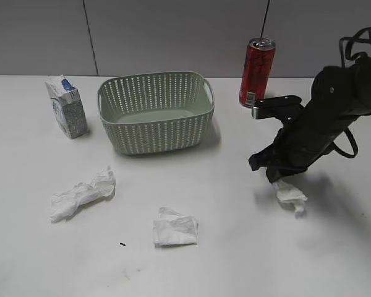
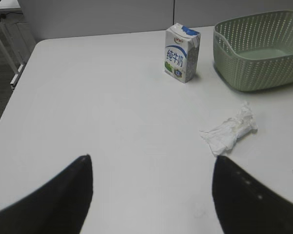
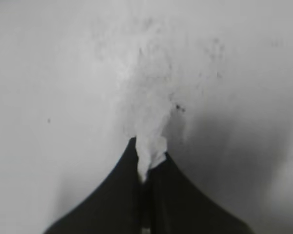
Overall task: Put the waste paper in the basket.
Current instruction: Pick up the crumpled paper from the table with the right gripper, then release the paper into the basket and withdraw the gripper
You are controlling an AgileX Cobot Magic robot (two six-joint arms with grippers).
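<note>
My right gripper is going to let go of the paper wad, which hangs just above the table now, inside the pale green basket, in the half nearer the blue-and-white carton (image 1: 138, 114).
The pale green basket (image 1: 156, 111) stands at the back middle of the table; it also shows in the left wrist view (image 2: 259, 48). One paper wad (image 1: 80, 193) lies at the front left and shows in the left wrist view (image 2: 229, 129). A second wad (image 1: 174, 228) lies at the front middle. My right gripper (image 1: 279, 179) is shut on the third wad (image 1: 289, 194), which hangs from the jaws just above the table, right of the basket; the wad shows blurred in the right wrist view (image 3: 149, 112). My left gripper (image 2: 151, 163) is open and empty above the table's left part.
A red drink can (image 1: 256, 72) stands behind my right arm. A blue-and-white carton (image 1: 67, 106) stands left of the basket, also in the left wrist view (image 2: 181, 52). The table's left edge (image 2: 14, 92) shows there.
</note>
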